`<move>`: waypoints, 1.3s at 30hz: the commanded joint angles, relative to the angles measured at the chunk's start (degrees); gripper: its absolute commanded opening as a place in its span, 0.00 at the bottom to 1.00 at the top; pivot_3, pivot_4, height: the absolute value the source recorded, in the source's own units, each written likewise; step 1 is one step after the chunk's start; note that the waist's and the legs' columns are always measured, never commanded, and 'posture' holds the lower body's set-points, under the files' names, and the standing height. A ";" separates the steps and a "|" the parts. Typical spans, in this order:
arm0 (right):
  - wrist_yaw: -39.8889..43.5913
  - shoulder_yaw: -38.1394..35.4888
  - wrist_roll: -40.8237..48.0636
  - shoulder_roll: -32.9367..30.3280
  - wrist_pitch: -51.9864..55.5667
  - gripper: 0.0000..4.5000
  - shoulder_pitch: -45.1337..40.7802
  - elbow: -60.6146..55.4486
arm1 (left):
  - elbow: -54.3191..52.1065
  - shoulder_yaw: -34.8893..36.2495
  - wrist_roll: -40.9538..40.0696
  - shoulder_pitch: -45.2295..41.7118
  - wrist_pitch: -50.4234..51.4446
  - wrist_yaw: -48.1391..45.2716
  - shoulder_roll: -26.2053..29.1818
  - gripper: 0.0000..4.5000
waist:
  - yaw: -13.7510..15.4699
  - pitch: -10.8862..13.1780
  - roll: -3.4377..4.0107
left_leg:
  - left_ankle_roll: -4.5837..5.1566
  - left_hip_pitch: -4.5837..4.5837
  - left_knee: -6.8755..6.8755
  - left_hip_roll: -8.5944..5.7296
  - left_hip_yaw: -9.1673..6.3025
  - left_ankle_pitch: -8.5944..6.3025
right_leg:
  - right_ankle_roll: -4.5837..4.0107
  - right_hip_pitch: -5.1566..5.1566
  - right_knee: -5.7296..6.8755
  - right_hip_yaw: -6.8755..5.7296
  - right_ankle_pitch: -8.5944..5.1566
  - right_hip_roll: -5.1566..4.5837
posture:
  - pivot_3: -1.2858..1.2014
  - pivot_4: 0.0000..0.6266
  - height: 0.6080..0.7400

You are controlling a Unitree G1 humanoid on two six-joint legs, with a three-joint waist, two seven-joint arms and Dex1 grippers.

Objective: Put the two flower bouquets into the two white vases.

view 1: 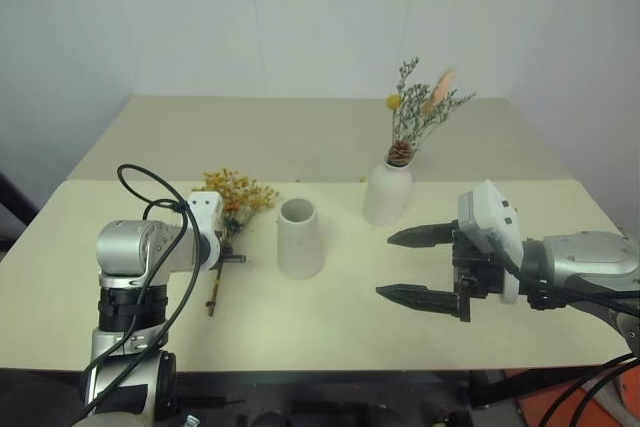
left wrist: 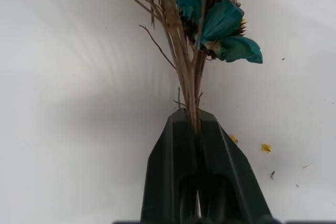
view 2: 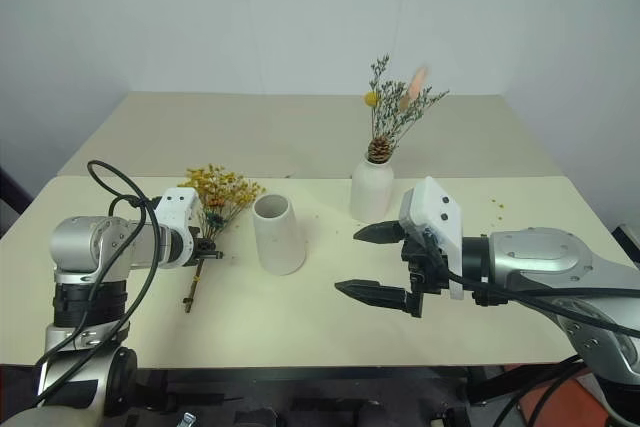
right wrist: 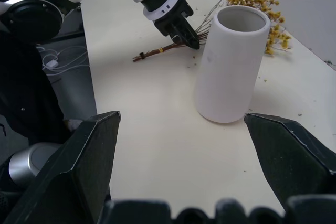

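Note:
I will release the yellow bouquet from my left gripper with its stems in the opening of the wide-mouthed white vase (view 1: 297,211).
The yellow bouquet (view 1: 238,195) lies flat on the table, left of the wide-mouthed white vase (view 1: 299,239). My left gripper (left wrist: 195,125) is shut on its brown stems just below the teal blooms (left wrist: 220,24); from the head it shows at the stems' middle (view 1: 226,258). The stem ends (view 1: 212,302) point toward the front edge. The bottle-shaped white vase (view 1: 387,194) stands further back and holds the grey-green bouquet (view 1: 415,112) with a pinecone, upright. My right gripper (view 1: 385,265) hovers open right of the wide vase (right wrist: 230,64), pointing left at it, holding nothing.
A second table (view 1: 300,132) adjoins the far edge of the cream table (view 1: 330,322). Small yellow petals (left wrist: 266,148) are scattered around the bouquet. A black cable (view 1: 150,187) loops over my left arm.

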 commanded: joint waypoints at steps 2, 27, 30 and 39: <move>-0.11 -0.22 -1.26 0.59 -1.55 1.00 -0.51 -0.33 | -1.73 -0.98 2.64 -1.16 -4.95 -1.01 1.78 0.01 | -0.06 0.00 0.00 | 0.00 0.00 0.00 0.00 0.00 0.00 | 0.00 -0.02 0.01 0.00 0.00 0.00 | 0.52 0.24 1.00; -13.93 1.93 -12.57 17.77 -7.64 1.00 -4.07 1.17 | 13.53 17.94 -24.02 -17.69 -63.02 -44.01 -4.96 0.01 | -0.29 0.00 0.00 | -0.01 -0.12 0.01 0.01 0.00 0.01 | -0.01 -0.05 -0.09 -0.07 0.01 -0.01 | 0.52 0.24 1.00; -15.29 2.51 -13.16 17.79 -6.96 1.00 -2.76 0.14 | 18.60 17.41 -28.20 -18.78 -61.12 -51.09 -5.10 0.01 | -0.33 0.00 0.00 | 0.00 -0.12 0.01 0.01 0.00 0.01 | -0.01 -0.06 -0.05 -0.07 0.01 0.01 | 0.52 0.24 1.00; -19.50 1.52 -13.40 18.12 -6.09 1.00 1.32 -3.21 | 24.77 7.84 -24.31 -16.43 -63.42 -65.60 -5.63 0.01 | -0.25 0.00 0.00 | 0.00 -0.12 0.01 0.01 -0.02 0.01 | -0.01 -0.04 -0.08 -0.07 0.01 0.02 | 0.52 0.24 1.00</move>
